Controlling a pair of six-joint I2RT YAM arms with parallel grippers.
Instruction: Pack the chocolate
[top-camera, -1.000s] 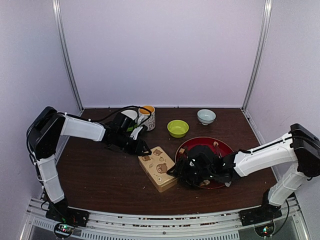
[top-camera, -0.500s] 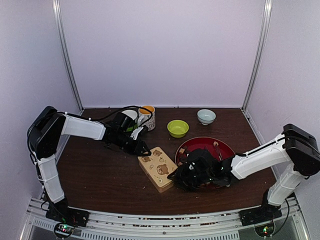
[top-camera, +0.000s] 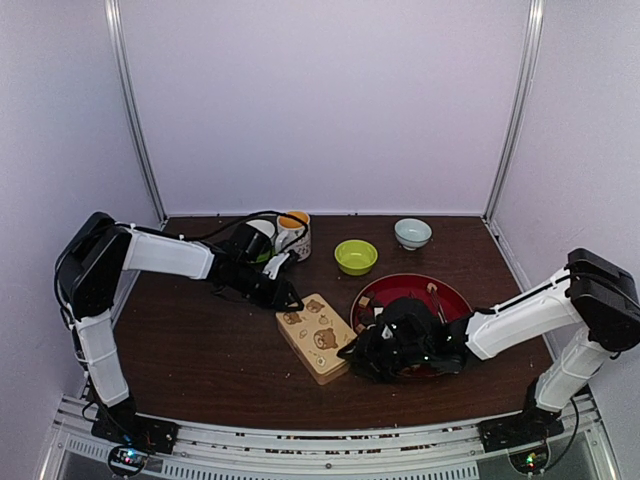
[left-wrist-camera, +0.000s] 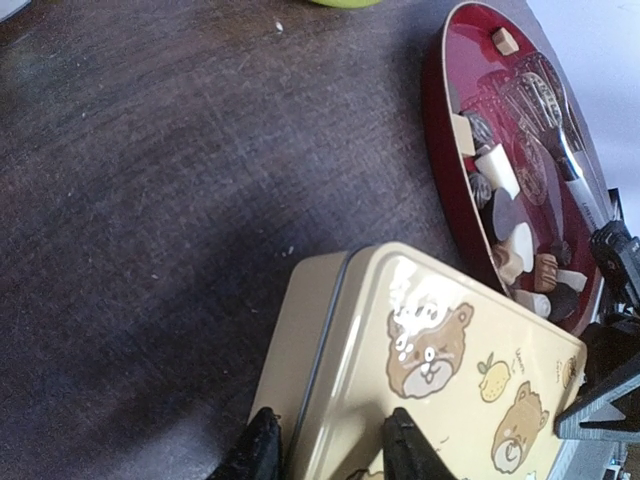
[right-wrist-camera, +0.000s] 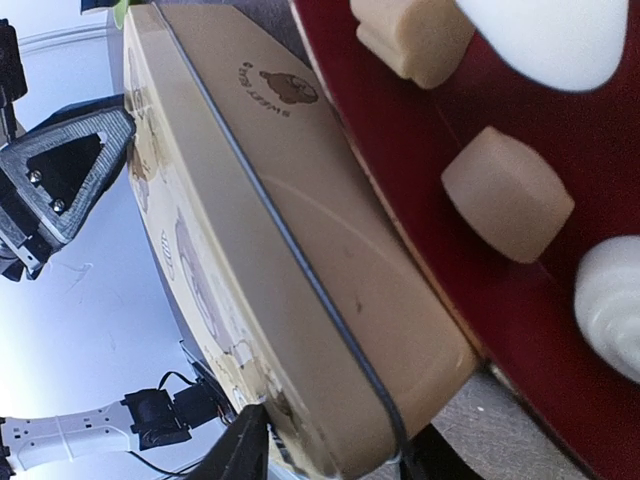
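The tin lies crooked against the red plate's rim, so its near end needs a new grip: next my right gripper regrips the tin's near end (top-camera: 331, 371) and turns it clear of the plate.
A cream tin (top-camera: 315, 335) printed with bears lies shut beside a red plate (top-camera: 448, 293). The chocolate (top-camera: 366, 301) sits on that plate as tan, dark and cream pieces, seen close up in the left wrist view (left-wrist-camera: 497, 170) and the right wrist view (right-wrist-camera: 508, 195). My left gripper (top-camera: 290, 300) straddles the tin's far left corner. There (left-wrist-camera: 333, 452) one finger rests against the side wall of the tin (left-wrist-camera: 430, 360) and the other on its lid. My right gripper (top-camera: 352, 350) clasps the near right end of the tin (right-wrist-camera: 290, 240), a finger on each face (right-wrist-camera: 335, 460).
A silver whisk lies on the plate (left-wrist-camera: 432, 110). Behind it stand a green bowl (top-camera: 356, 257) and a pale blue bowl (top-camera: 413, 233). A patterned mug (top-camera: 293, 235) stands at the back, close to my left arm. The plate's rim (right-wrist-camera: 600, 140) touches the tin.
My right gripper has come down a little at the tin's near right end and narrowed onto it. The left gripper has hardly moved.
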